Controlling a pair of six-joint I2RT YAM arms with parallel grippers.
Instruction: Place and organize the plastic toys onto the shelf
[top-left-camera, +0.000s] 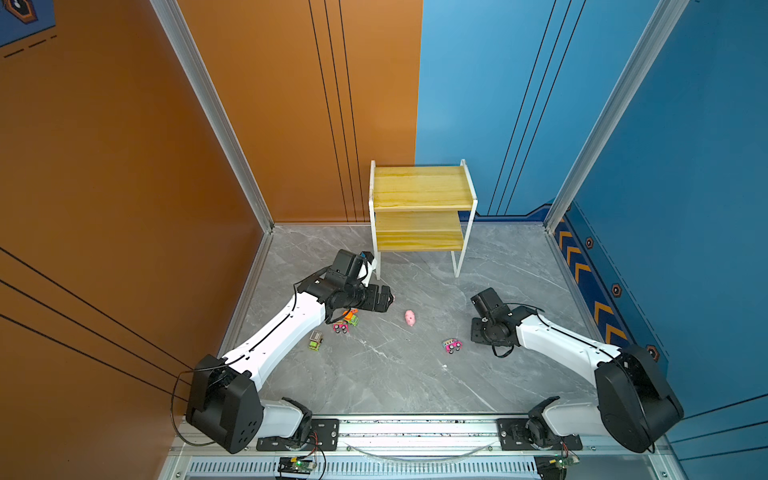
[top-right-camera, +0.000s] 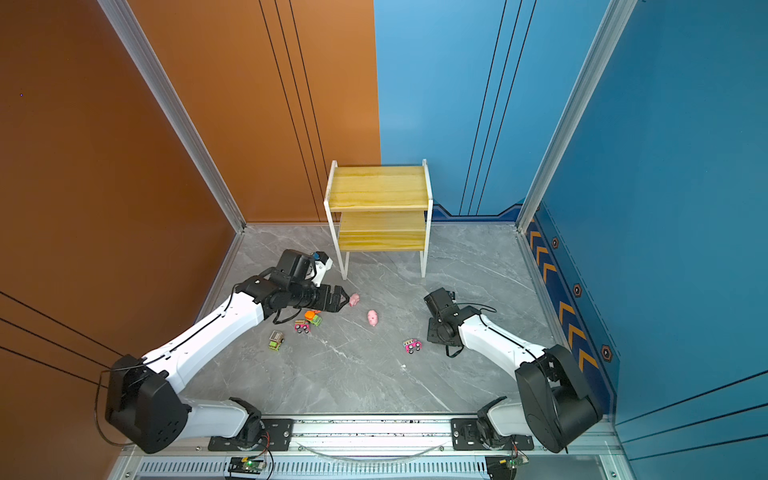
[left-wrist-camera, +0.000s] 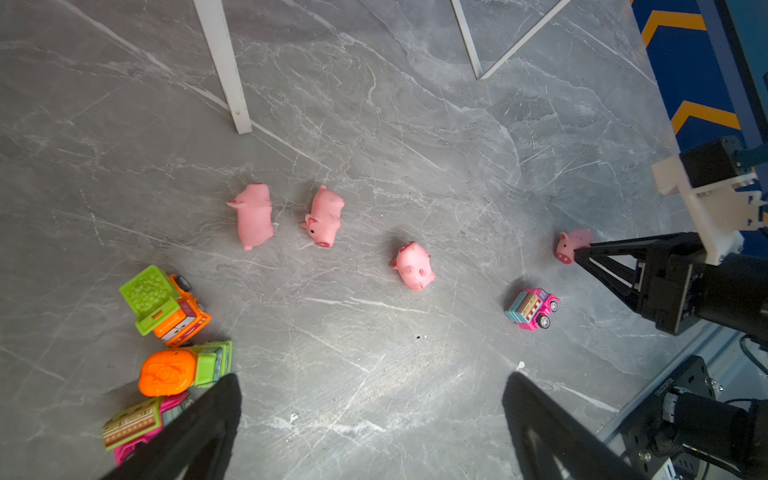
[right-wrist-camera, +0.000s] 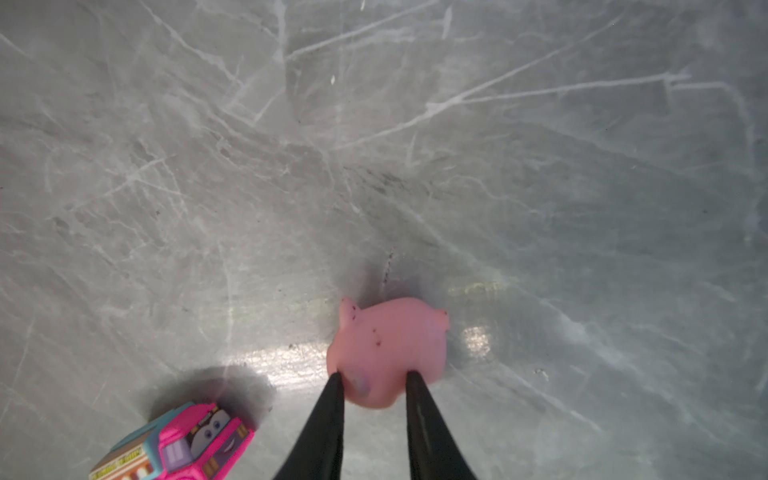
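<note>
The pink pig is lying lengthwise across the fingers of my right gripper, so next I open that gripper, turn it and close it on the pig's sides (right-wrist-camera: 401, 310) before I lift it.
My right gripper (right-wrist-camera: 376, 376) is shut on the rear of a pink pig (right-wrist-camera: 388, 345), low over the grey floor; the left wrist view shows the same pig (left-wrist-camera: 571, 243). Beside it stands a pink truck (right-wrist-camera: 178, 444). My left gripper (left-wrist-camera: 372, 386) hangs open over bare floor, holding nothing. Three more pigs (left-wrist-camera: 254, 216) (left-wrist-camera: 324, 216) (left-wrist-camera: 413, 266) lie ahead of it. A green-and-orange truck (left-wrist-camera: 166, 307), an orange-and-green truck (left-wrist-camera: 178, 370) and a pink one (left-wrist-camera: 137, 424) cluster by one finger. The shelf (top-left-camera: 422, 187) stands at the back with both boards bare.
A green-and-brown truck (top-left-camera: 315, 340) sits alone near the left arm. The shelf's white legs (left-wrist-camera: 224, 66) stand just beyond the pigs. Orange and blue walls close in the floor on three sides. A metal rail (top-left-camera: 415, 428) runs along the front edge.
</note>
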